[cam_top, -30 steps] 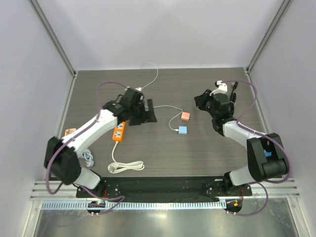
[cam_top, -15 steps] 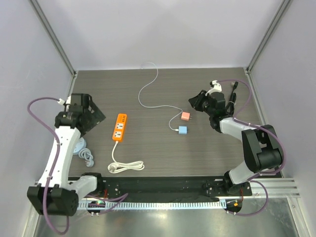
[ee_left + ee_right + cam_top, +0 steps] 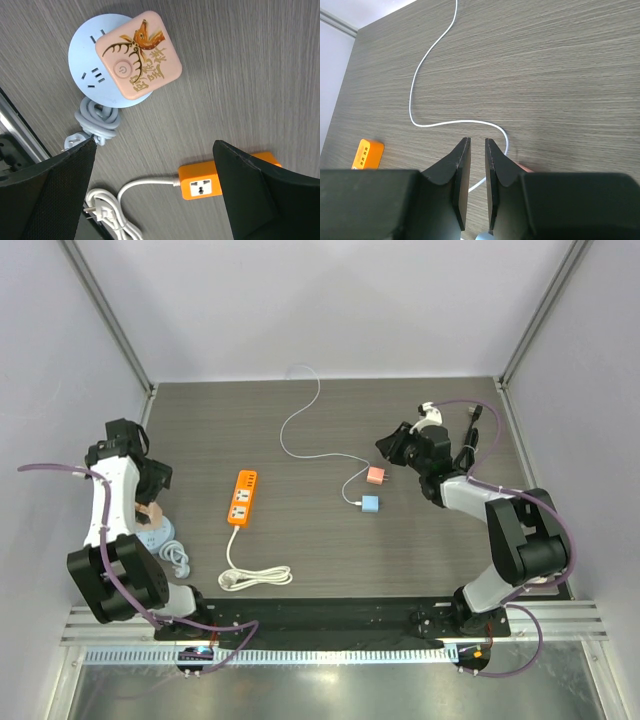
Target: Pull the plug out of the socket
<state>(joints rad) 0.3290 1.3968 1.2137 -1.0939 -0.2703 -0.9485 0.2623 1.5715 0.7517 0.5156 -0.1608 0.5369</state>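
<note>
My left gripper is to close next on the opposite sides of the pink cube (image 3: 151,513) (image 3: 138,55) that is sitting on the round light-blue socket.
The dark blue plug and the beige power strip with red outlets are out of view in every frame. My left gripper (image 3: 156,480) hangs at the table's far left, open wide and empty (image 3: 155,200), above a round light-blue socket (image 3: 87,60) that carries a pink cube (image 3: 140,55). My right gripper (image 3: 386,448) is at the right of centre, just above a small pink cube (image 3: 376,476). Its jaws (image 3: 475,142) stand almost together with a thin gap and nothing between them.
An orange strip (image 3: 241,498) with a coiled white cord (image 3: 255,578) lies left of centre; its end shows in the left wrist view (image 3: 200,186). A light-blue cube (image 3: 370,504) on a white cable (image 3: 300,420) lies beside the small pink cube. The walls stand close on both sides.
My left arm has swung from above the orange strip out to the far left edge, over the round socket. My right gripper has shifted slightly to the left.
</note>
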